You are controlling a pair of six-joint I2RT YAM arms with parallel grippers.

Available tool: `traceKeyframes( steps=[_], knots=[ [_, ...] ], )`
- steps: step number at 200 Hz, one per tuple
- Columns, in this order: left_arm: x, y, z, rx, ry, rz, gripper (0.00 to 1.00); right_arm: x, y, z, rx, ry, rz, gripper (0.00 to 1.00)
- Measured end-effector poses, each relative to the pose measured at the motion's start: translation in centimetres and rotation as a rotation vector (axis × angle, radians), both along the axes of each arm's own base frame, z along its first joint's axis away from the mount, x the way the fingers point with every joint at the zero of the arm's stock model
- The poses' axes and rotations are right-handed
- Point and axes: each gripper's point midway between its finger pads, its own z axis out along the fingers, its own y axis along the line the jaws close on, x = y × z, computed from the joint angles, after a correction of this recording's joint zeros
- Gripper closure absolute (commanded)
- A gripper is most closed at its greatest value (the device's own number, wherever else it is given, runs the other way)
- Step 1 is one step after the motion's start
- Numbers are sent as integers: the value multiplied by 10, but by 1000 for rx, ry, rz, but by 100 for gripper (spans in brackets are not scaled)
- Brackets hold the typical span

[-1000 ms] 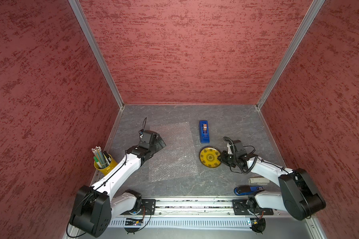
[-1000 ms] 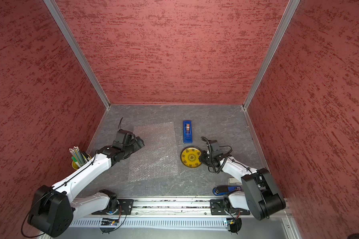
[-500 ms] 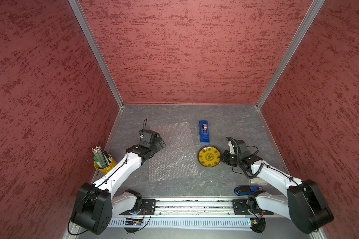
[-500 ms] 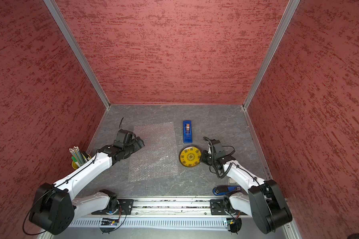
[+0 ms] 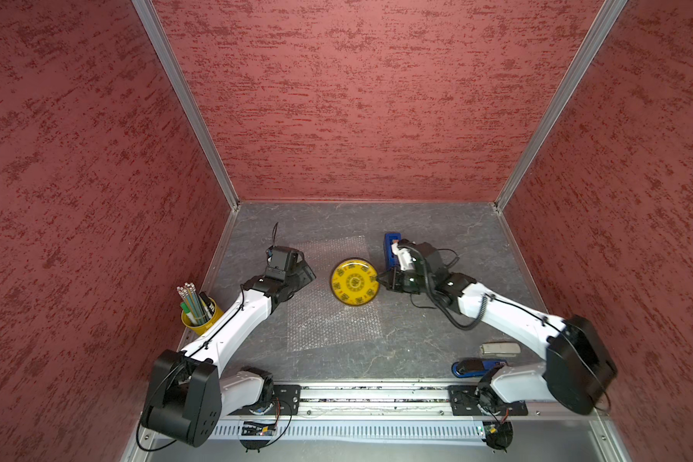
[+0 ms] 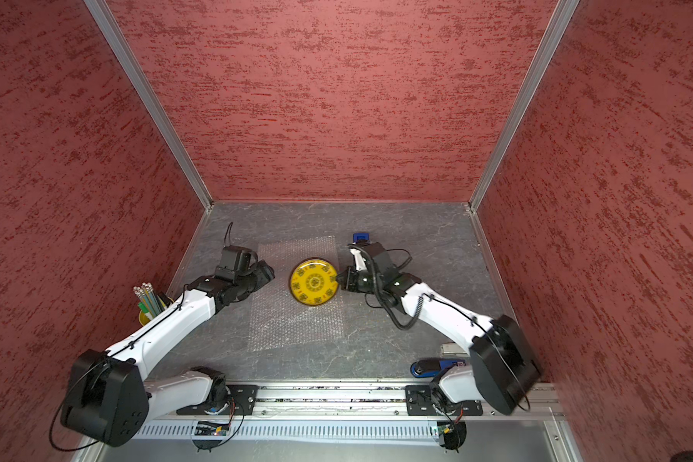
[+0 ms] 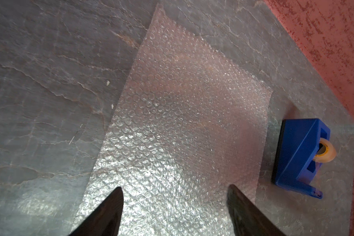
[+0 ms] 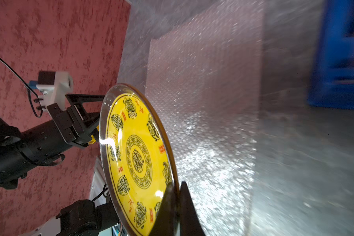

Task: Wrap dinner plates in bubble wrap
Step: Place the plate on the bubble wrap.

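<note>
The robot's right gripper will set the dinner plate down flat on the middle of the bubble wrap (image 5: pixel 330 290).
The dinner plate (image 5: pixel 353 283) (image 6: pixel 314 284) is small, round and yellow with dark motifs. My right gripper (image 5: pixel 381 278) (image 6: pixel 339 280) (image 8: pixel 177 186) is shut on its right rim. It holds the plate (image 8: pixel 135 155) off the table, over the far right part of the bubble wrap (image 5: pixel 329 324) (image 6: pixel 293 324) (image 8: pixel 202 81). The clear bubbled sheet lies flat on the grey table. My left gripper (image 5: pixel 309 276) (image 6: pixel 269 274) (image 7: pixel 175 189) stands open over the sheet's (image 7: pixel 182 112) far left edge, with nothing between its fingers.
A blue tape dispenser (image 5: pixel 389 250) (image 6: pixel 361 238) (image 7: pixel 300 155) sits just right of the sheet, partly behind my right wrist. A yellow pencil cup (image 5: pixel 199 314) (image 6: pixel 149 308) stands at the left wall. A blue stapler (image 5: pixel 473 366) and a grey object (image 5: pixel 499 349) lie near the right arm's base.
My right gripper closed on the plate's rim and carried it left and away from the front, from bare table onto the area over the bubble wrap. My left jaws narrowed a little.
</note>
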Motion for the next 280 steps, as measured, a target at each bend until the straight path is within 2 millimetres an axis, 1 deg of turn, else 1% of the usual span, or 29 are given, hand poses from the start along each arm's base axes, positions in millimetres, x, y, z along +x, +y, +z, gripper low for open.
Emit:
traceKeyframes(
  steps=[13, 22, 35, 47, 67, 82, 94, 113, 131, 149, 179, 206, 214, 222, 232, 233, 237, 238, 240, 244, 246, 256, 267, 280],
  knots=[
    [0, -1, 0, -4, 2, -5, 24, 9, 28, -15, -11, 30, 34, 100],
    [0, -1, 0, -6, 1, -3, 25, 13, 43, -26, -24, 51, 50, 100],
    [1, 1, 0, -8, 1, 2, 27, 16, 55, -44, -42, 85, 63, 100],
    [0, 0, 0, -13, 1, -7, 27, 16, 61, -61, -60, 118, 69, 100],
    [-1, -2, -3, -19, 3, -20, 29, 17, 64, -83, -92, 162, 66, 100],
    [-2, -3, -7, -20, 11, -26, 31, 19, 65, -92, -109, 180, 65, 100],
    [-2, -5, -12, -24, 24, -33, 32, 21, 65, -95, -115, 186, 61, 100],
    [-1, -6, -17, -26, 39, -38, 33, 28, 68, -92, -109, 179, 55, 100],
    [0, -7, -18, -29, 38, -40, 34, 36, 72, -87, -100, 168, 51, 100],
    [1, -8, -18, -30, 38, -41, 34, 43, 74, -87, -97, 164, 44, 100],
    [1, -9, -19, -34, 42, -44, 37, 46, 68, -102, -126, 188, 29, 100],
    [0, -10, -25, -35, 63, -49, 37, 45, 62, -114, -159, 213, 16, 100],
    [0, -10, -27, -35, 67, -49, 37, 45, 61, -115, -162, 216, 13, 89],
    [0, -10, -28, -35, 70, -49, 38, 45, 60, -116, -165, 220, 11, 74],
    [0, -10, -29, -35, 74, -50, 38, 46, 59, -117, -169, 219, 14, 61],
    [0, -10, -29, -35, 75, -50, 38, 46, 59, -117, -168, 223, 10, 57],
    [0, -10, -29, -35, 76, -51, 38, 46, 58, -118, -170, 221, 12, 33],
    [0, -10, -30, -35, 76, -51, 38, 46, 58, -118, -170, 221, 11, 30],
    [0, -10, -30, -35, 76, -51, 38, 46, 58, -118, -170, 223, 10, 21],
    [0, -10, -30, -35, 77, -51, 38, 46, 58, -118, -172, 223, 10, 7],
    [0, -10, -30, -35, 78, -51, 38, 46, 58, -118, -172, 224, 8, 3],
    [0, -11, -32, -34, 83, -51, 38, 46, 57, -118, -176, 220, 7, 1],
    [-1, -11, -34, -34, 89, -51, 38, 49, 58, -108, -169, 192, 12, 2],
    [-1, -11, -35, -34, 94, -52, 38, 47, 55, -97, -180, 175, 10, 3]
  ],
)
